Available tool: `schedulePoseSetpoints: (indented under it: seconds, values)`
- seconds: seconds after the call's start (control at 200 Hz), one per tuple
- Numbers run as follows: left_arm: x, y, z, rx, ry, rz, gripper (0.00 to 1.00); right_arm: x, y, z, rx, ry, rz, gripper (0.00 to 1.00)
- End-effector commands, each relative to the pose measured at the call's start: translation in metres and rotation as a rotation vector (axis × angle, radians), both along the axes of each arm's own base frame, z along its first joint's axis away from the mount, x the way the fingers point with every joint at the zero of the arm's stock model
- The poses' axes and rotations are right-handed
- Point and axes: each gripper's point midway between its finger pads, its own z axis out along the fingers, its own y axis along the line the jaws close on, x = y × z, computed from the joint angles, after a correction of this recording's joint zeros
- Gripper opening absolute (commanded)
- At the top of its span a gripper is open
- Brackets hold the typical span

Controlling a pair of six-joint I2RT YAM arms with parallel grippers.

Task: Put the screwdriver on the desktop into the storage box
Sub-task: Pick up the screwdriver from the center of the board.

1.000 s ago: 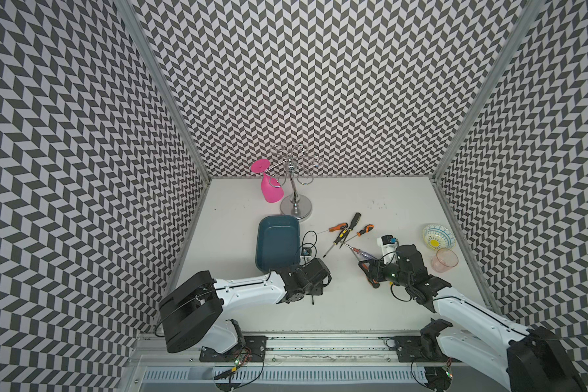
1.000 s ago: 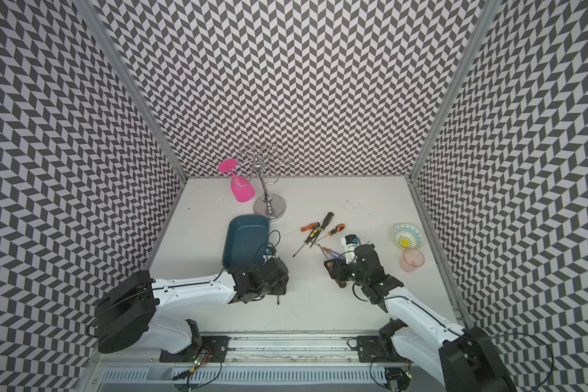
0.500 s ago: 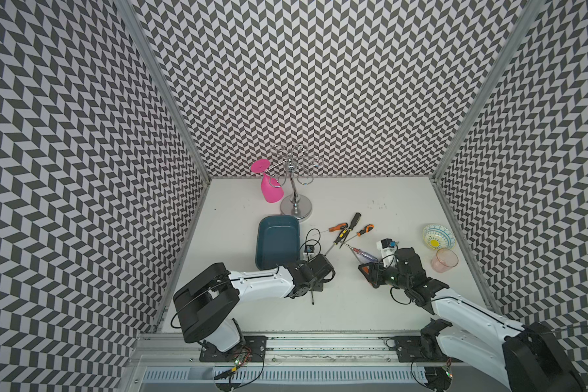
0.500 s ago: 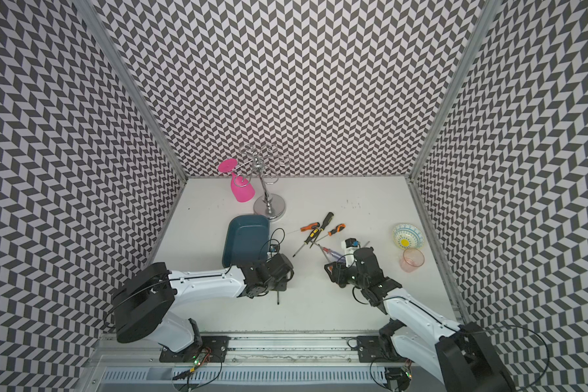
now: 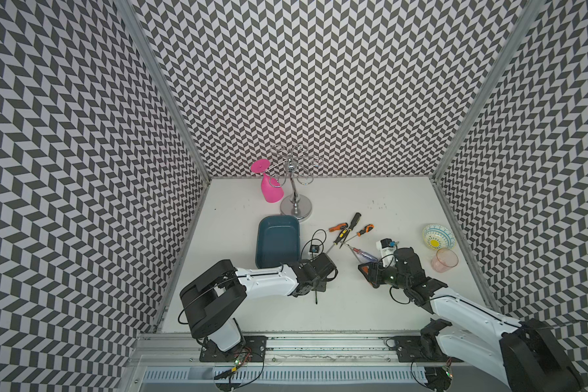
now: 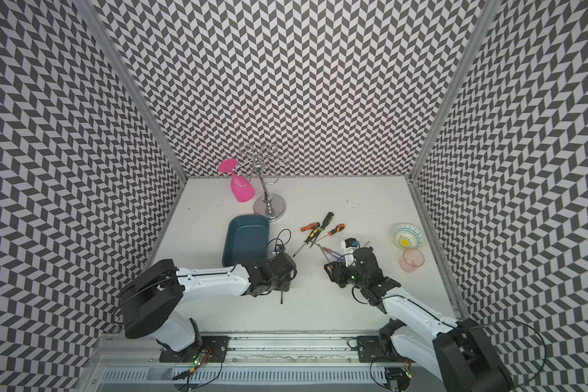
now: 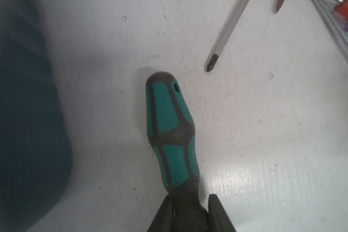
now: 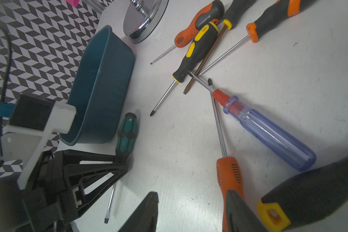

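The screwdriver's flared black neck sits low in my left gripper, so I will open, move up and grip the screwdriver's green part [image 7: 179, 164] before lifting.
A green-and-black screwdriver [image 7: 169, 130] lies on the white desktop [image 5: 353, 305] just off the near end of the dark teal storage box [image 5: 277, 246], which is empty. My left gripper [image 7: 190, 197] is shut on the neck of its handle, and the shaft [image 5: 316, 298] sticks out toward the front rail. In the right wrist view the handle [image 8: 127, 136] rests beside the box wall [image 8: 100, 90]. My right gripper [image 8: 192, 213] stands open low over the desktop with nothing between its fingers. An orange-handled screwdriver [image 8: 229, 176] lies against one finger.
Several more screwdrivers [image 5: 347, 232] lie crossed right of the box, among them a clear blue-handled one [image 8: 269, 132]. A chrome stand [image 5: 296, 203] with a hanging pink glass [image 5: 270, 188] is behind the box. A patterned bowl [image 5: 438, 236] and pink cup [image 5: 444, 259] sit far right.
My left gripper's jaws have closed in on the green screwdriver's handle, and the left arm has drawn in closer to it. The right gripper has shifted only slightly and stays open.
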Motion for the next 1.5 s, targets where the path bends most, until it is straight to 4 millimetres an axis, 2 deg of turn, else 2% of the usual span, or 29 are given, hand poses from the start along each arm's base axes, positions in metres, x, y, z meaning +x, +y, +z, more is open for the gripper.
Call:
schedulePoseSetpoints:
  seconds: [0.0, 0.05, 0.1, 0.335, 0.481, 0.656, 0.896, 0.956, 1.086, 1.146, 1.216, 1.356, 1.492]
  values:
    - [0.007, -0.010, 0.007, -0.007, -0.019, -0.015, 0.39, 0.004, 0.001, 0.003, 0.009, -0.031, -0.009, 0.57]
    - [0.010, -0.010, 0.009, -0.002, -0.025, -0.012, 0.46, 0.004, 0.001, 0.004, 0.010, -0.033, -0.012, 0.57]
    - [0.013, -0.010, 0.011, 0.001, -0.030, -0.009, 0.48, 0.004, 0.000, 0.004, 0.010, -0.032, -0.014, 0.57]
    - [0.029, -0.012, 0.016, -0.007, -0.035, -0.003, 0.48, 0.004, -0.001, 0.005, 0.010, -0.036, -0.021, 0.57]
    - [0.031, -0.015, 0.010, 0.000, -0.020, -0.010, 0.46, 0.004, -0.001, 0.004, 0.008, -0.036, -0.024, 0.57]
    - [0.031, -0.024, 0.004, -0.003, 0.003, -0.031, 0.41, 0.004, -0.001, 0.004, 0.008, -0.036, -0.023, 0.57]
    - [0.030, -0.025, -0.002, 0.010, 0.018, -0.045, 0.33, 0.005, -0.002, 0.005, 0.010, -0.040, -0.028, 0.57]
    - [0.030, -0.025, -0.001, 0.013, 0.016, -0.045, 0.29, 0.005, -0.001, 0.005, 0.010, -0.039, -0.026, 0.57]
    - [0.031, -0.027, 0.003, 0.009, 0.012, -0.052, 0.12, 0.005, -0.002, 0.005, 0.007, -0.039, -0.029, 0.57]
    - [0.032, -0.027, 0.008, 0.006, 0.005, -0.057, 0.06, 0.005, -0.002, 0.004, 0.006, -0.039, -0.030, 0.57]
    - [0.034, -0.026, 0.019, 0.002, -0.020, -0.060, 0.04, 0.005, -0.002, 0.005, 0.007, -0.039, -0.030, 0.57]
    - [0.044, -0.021, 0.058, -0.052, -0.090, -0.064, 0.03, 0.005, -0.002, 0.006, 0.008, -0.043, -0.027, 0.57]
    - [0.061, -0.004, 0.098, -0.084, -0.158, -0.043, 0.03, 0.005, -0.002, 0.007, 0.011, -0.050, -0.029, 0.57]
